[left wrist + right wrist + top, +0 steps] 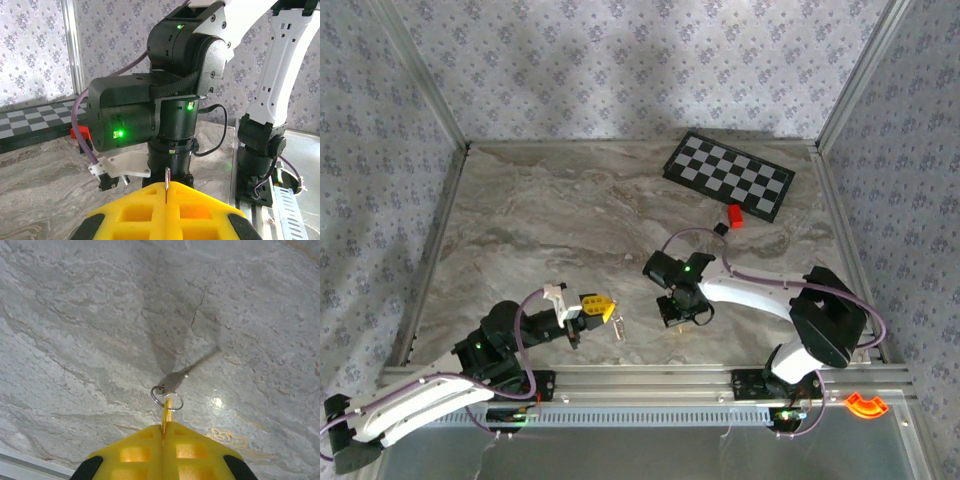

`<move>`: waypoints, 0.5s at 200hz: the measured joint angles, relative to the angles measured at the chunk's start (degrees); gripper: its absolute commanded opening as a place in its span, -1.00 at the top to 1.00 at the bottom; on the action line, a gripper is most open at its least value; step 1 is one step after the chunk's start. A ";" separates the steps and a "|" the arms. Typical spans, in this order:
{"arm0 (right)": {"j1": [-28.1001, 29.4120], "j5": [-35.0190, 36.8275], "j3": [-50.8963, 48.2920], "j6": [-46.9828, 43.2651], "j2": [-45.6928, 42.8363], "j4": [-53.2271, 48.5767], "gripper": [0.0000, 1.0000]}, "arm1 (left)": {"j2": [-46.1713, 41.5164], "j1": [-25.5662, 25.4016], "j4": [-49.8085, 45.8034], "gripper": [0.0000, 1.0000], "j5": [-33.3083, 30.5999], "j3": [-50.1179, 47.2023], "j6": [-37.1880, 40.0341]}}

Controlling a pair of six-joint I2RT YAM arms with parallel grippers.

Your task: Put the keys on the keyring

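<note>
The yellow tag is in my right gripper with its split ring and a key dangling loose, so next I put the tag and the key down and grip the split ring itself (154,397).
My left gripper (603,308) (166,186) hovers high at the near left, its yellow fingers shut on a thin silvery metal loop seen edge-on, the keyring (167,176) (619,323). It hangs from the fingertips in the top view. My right gripper (677,318) (165,424) points down at the table close by on the right. It is shut on a thin yellow tag (167,409), edge-on, carrying a small silver split ring (159,392) with a silver key (174,381) that dangles just above the marble. The right wrist (170,100) stands directly in front of my left gripper.
A checkerboard (728,176) (30,120) lies at the back right, with a small red block (735,216) (80,133) and a black block (720,229) in front of it. Metal frame posts and patterned walls close the table in. The base rail (650,378) runs along the near edge.
</note>
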 measured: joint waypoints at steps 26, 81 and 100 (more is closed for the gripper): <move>-2.78 -1.64 -2.19 -1.64 0.00 1.49 0.96 | 0.00 0.07 -0.04 1.00 0.00 0.00 0.00; -6.36 -2.99 -3.17 -5.49 0.00 2.86 0.69 | 0.02 0.22 -0.04 1.00 -0.02 0.00 0.00; -6.45 -2.34 -3.15 -6.47 0.00 2.69 0.54 | 0.09 0.22 -0.02 1.00 -0.02 0.00 0.00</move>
